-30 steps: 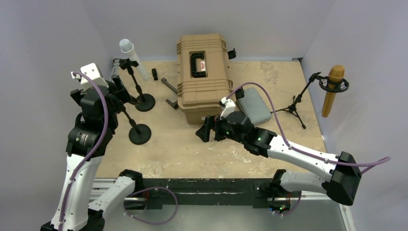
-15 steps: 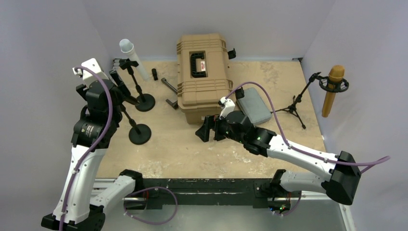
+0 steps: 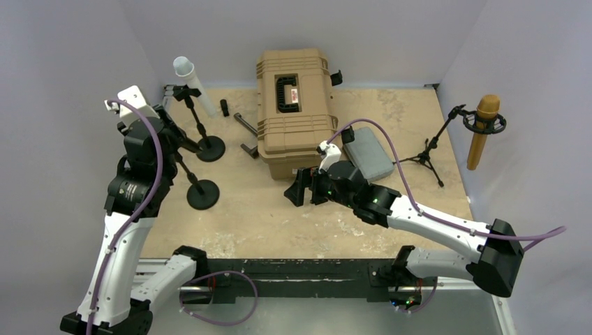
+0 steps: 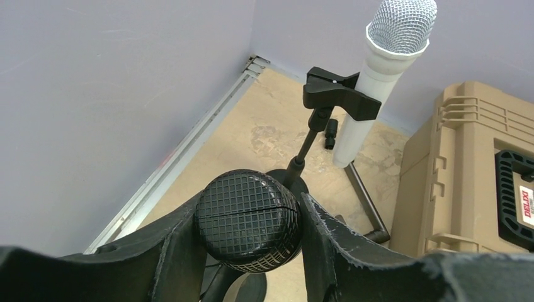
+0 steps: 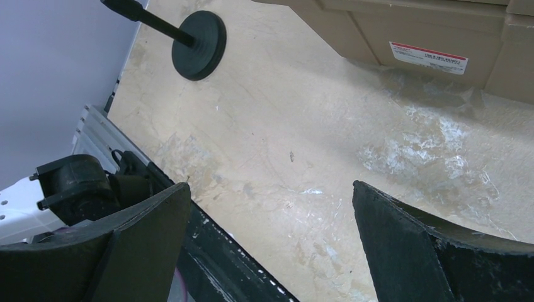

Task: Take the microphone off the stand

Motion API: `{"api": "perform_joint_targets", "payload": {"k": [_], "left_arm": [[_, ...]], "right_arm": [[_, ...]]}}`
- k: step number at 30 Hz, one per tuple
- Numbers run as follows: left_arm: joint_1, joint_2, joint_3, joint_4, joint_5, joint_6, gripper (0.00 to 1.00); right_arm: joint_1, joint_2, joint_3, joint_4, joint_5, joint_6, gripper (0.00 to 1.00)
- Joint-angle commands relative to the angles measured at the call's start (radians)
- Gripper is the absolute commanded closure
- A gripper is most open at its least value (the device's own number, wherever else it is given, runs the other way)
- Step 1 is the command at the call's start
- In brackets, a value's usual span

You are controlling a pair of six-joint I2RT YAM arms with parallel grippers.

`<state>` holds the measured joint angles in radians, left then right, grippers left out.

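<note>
The robot's left gripper needs to release the black microphone with its stand on bare table before the tan case's near corner [image 3: 258, 215].
A black mesh-headed microphone [image 4: 247, 220] sits on a black round-based stand [image 3: 203, 194] at the left of the table. My left gripper [image 4: 250, 212] is shut on the microphone's head, one finger pressed against each side. In the top view the left gripper [image 3: 169, 128] covers the microphone. The stand's base [image 5: 200, 44] also shows in the right wrist view. My right gripper [image 5: 267, 189] hangs open and holds nothing above the table's middle, in front of the case, seen from above as the right gripper [image 3: 297, 190].
A white microphone [image 4: 378, 82] stands clipped in a second stand [image 3: 209, 148] just behind. A gold microphone [image 3: 483, 129] hangs on a tripod [image 3: 426, 155] at the right wall. A tan case [image 3: 294, 105] and a grey pouch [image 3: 370, 157] lie mid-table. The left wall is close.
The left gripper's jaws have closed from wide open onto the black microphone's head, and the left wrist shifted slightly towards the back. The right arm has not moved.
</note>
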<state>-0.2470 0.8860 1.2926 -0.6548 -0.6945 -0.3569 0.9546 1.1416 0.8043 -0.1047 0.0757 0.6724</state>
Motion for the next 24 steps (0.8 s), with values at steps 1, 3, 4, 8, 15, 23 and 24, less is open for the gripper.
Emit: {"api": "perform_joint_targets", "payload": {"k": [1,3,4,8,15,23,24], "left_arm": [[0.008,-0.037,-0.001,0.000,0.079,0.008,0.93],[0.008,-0.049,0.017,-0.026,0.125,0.003,1.00],[0.008,-0.055,0.028,-0.043,0.151,0.001,1.00],[0.008,-0.092,0.054,-0.067,0.290,0.024,1.00],[0.008,-0.130,0.108,-0.169,0.568,0.041,1.00],[0.007,-0.169,0.119,-0.185,0.871,0.005,1.00],[0.006,-0.165,0.112,-0.171,0.939,-0.011,1.00]], "right_arm": [[0.003,0.008,0.047,0.010,0.004,-0.013,0.01],[0.003,0.013,0.046,0.013,0.002,-0.013,0.01],[0.003,0.015,0.046,0.015,0.002,-0.013,0.01],[0.004,0.019,0.038,0.054,-0.038,-0.031,0.01],[0.027,-0.012,0.029,0.130,-0.074,-0.066,0.02],[0.055,0.009,0.039,0.142,-0.073,-0.075,0.02],[0.063,0.010,0.042,0.146,-0.074,-0.075,0.02]]}}
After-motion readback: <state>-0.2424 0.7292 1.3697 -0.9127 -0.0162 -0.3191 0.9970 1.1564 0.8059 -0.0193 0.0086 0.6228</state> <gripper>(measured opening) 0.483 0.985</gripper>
